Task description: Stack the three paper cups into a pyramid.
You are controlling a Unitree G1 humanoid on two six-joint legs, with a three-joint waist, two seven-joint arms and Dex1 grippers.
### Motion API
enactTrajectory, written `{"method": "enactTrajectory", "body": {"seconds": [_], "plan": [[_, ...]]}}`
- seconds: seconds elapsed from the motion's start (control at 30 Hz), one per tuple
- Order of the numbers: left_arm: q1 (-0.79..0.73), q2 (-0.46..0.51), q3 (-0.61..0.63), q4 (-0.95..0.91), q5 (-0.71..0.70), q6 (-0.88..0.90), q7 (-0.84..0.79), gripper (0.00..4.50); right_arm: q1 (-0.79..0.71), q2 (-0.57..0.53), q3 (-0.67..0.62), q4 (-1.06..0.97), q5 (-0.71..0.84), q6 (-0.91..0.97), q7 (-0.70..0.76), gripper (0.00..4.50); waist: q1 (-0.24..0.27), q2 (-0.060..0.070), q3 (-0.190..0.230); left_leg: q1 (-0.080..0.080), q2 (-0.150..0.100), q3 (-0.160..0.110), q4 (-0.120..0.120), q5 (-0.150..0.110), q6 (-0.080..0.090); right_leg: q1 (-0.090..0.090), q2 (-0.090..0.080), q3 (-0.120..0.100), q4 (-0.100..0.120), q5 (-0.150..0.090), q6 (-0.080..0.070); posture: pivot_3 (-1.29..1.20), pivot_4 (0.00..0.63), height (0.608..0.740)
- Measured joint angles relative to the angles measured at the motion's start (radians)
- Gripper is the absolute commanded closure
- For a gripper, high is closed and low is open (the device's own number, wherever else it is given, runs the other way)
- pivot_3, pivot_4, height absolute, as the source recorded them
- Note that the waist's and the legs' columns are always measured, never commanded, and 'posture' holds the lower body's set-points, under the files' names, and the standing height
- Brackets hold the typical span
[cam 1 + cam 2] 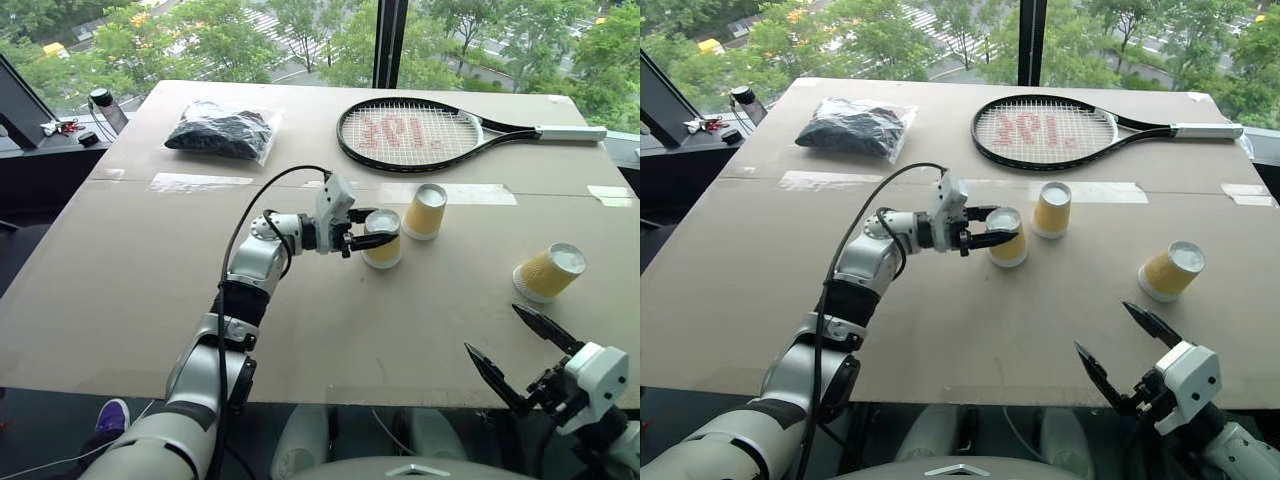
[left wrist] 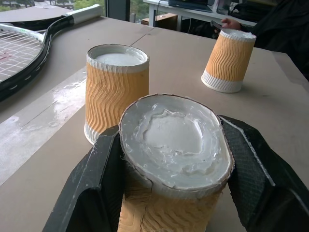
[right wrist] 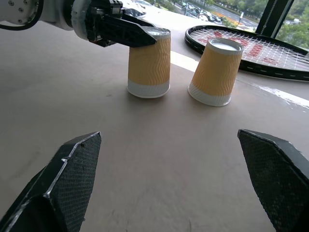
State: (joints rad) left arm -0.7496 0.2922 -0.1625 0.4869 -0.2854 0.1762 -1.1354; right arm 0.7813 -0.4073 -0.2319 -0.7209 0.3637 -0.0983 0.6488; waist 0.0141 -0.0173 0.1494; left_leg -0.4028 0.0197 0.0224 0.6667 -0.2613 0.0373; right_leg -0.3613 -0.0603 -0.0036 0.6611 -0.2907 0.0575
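The paper cup standing alone should top the pair near my left gripper, so my right gripper will close on the upper sides (image 1: 557, 267) of that cup.
Three yellow-orange ribbed paper cups stand upside down on the brown table (image 1: 130, 290). My left gripper (image 1: 383, 228) is shut on the sides of one cup (image 1: 384, 250) near its white base, mid-table; its black fingers (image 2: 91, 179) squeeze that cup's top oval. A second cup (image 1: 426, 210) stands close beside it, toward the racket, with a small gap between them. The third cup (image 1: 549, 272) stands alone toward the right edge. My right gripper (image 1: 492, 328) hangs open at the table's near right edge with nothing between its fingers (image 3: 67, 179), pointing toward the two cups.
A tennis racket (image 1: 420, 133) lies at the back of the table, just behind the cups. A clear bag of black material (image 1: 222, 130) lies at the back left. Tape strips (image 1: 200, 182) cross the tabletop. A person's hand (image 2: 231, 23) shows beyond the table's right side.
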Motion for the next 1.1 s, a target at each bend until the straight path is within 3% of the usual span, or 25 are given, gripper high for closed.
{"method": "enactTrajectory", "body": {"seconds": [0.27, 0.33, 0.43, 0.7, 0.8, 1.1], "plan": [[0.000, -0.015, -0.002, 0.000, 0.008, -0.002, -0.017, 2.22, -0.005, 0.003, -0.060, 0.023, 0.091, -0.037, 0.032, 0.00, -0.001, 0.000, 0.000, 0.000, 0.000, 0.000, 0.000, 0.000, 0.000, 0.000, 0.000, 0.000, 0.000, 0.000, 0.000, 0.00, 0.150, 0.740], [0.000, -0.015, 0.000, 0.000, 0.007, 0.015, -0.017, 1.18, -0.008, -0.001, -0.059, 0.023, 0.101, -0.036, 0.042, 0.00, 0.000, 0.000, 0.000, 0.000, 0.000, 0.000, 0.000, 0.000, 0.000, 0.000, 0.000, 0.000, 0.000, 0.000, 0.000, 0.00, 0.150, 0.740], [0.000, -0.012, 0.005, -0.005, 0.005, 0.053, -0.016, 0.08, -0.036, -0.003, -0.060, 0.023, 0.119, -0.026, 0.037, 0.00, -0.001, 0.000, 0.000, 0.000, 0.000, 0.000, 0.000, 0.000, 0.000, 0.000, 0.000, 0.000, 0.000, 0.000, 0.000, 0.00, 0.150, 0.740], [0.046, -0.004, 0.045, -0.156, -0.014, 0.098, 0.066, 0.08, -0.107, 0.005, -0.078, 0.023, 0.123, 0.007, -0.025, 0.00, 0.000, 0.000, 0.000, 0.000, 0.000, 0.000, 0.000, 0.000, 0.000, 0.000, -0.001, 0.000, 0.000, 0.000, 0.000, 0.00, 0.150, 0.740], [0.109, 0.055, 0.070, -0.296, -0.052, 0.174, 0.082, 0.08, -0.151, 0.021, -0.118, 0.022, 0.124, 0.046, -0.098, 0.00, -0.006, 0.001, 0.000, 0.000, 0.001, 0.000, 0.000, 0.000, 0.000, 0.000, -0.001, 0.001, 0.001, 0.000, 0.000, 0.00, 0.150, 0.740], [0.381, 0.220, 0.241, -0.746, -0.369, 0.419, 0.060, 0.08, -0.319, -0.067, -0.181, 0.037, 0.058, 0.342, -0.293, 0.00, -0.003, 0.002, 0.000, 0.001, 0.001, 0.000, 0.000, 0.001, -0.003, 0.000, -0.007, 0.004, 0.000, 0.000, -0.001, 0.00, 0.150, 0.740]]}}
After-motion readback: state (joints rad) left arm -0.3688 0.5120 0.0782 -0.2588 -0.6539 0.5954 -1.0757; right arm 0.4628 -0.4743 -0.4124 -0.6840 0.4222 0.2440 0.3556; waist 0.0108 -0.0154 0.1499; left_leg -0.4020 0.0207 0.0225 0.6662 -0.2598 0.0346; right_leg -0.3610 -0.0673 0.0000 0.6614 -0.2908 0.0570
